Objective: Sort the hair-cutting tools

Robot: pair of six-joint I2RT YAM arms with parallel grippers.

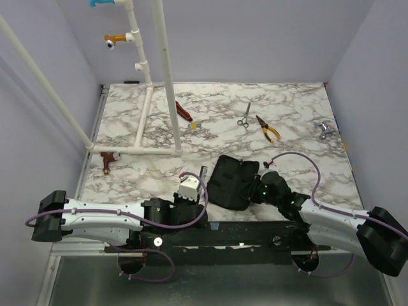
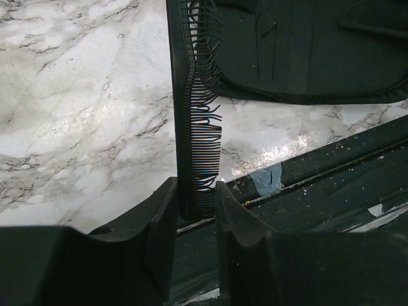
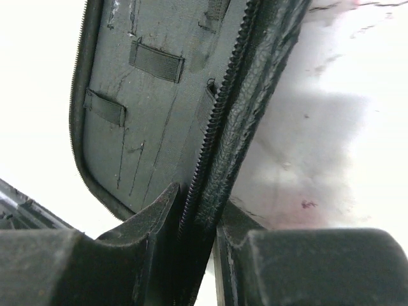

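My right gripper needs to lower the case's flap, which it tilts steeply with the strap edge-on, and pinch its zipped edge (image 3: pixel 213 131) before my left gripper slides the comb in.
The long black comb (image 2: pixel 194 121) is clamped by its near end in my left gripper (image 2: pixel 194 201), and its far end reaches the edge of the open black zip case (image 2: pixel 306 44). In the top view the comb (image 1: pixel 203 172) sticks out from the left gripper (image 1: pixel 194 188), just left of the case (image 1: pixel 229 182). My right gripper (image 3: pixel 197 210) is shut on the case's zipped edge (image 3: pixel 229 108) and holds that flap up; it also shows in the top view (image 1: pixel 258 188). One pair of silver scissors (image 1: pixel 245 118) lies at the back of the table. A second pair is not in view.
Yellow-handled pliers (image 1: pixel 269 128) lie right of the scissors. A red-and-black-handled tool (image 1: pixel 183 111) lies by the white pipe frame (image 1: pixel 146 121). A brown fitting (image 1: pixel 106 161) is at the left and a silver metal part (image 1: pixel 325 131) at the right. A dark rail (image 2: pixel 331 172) runs along the near edge.
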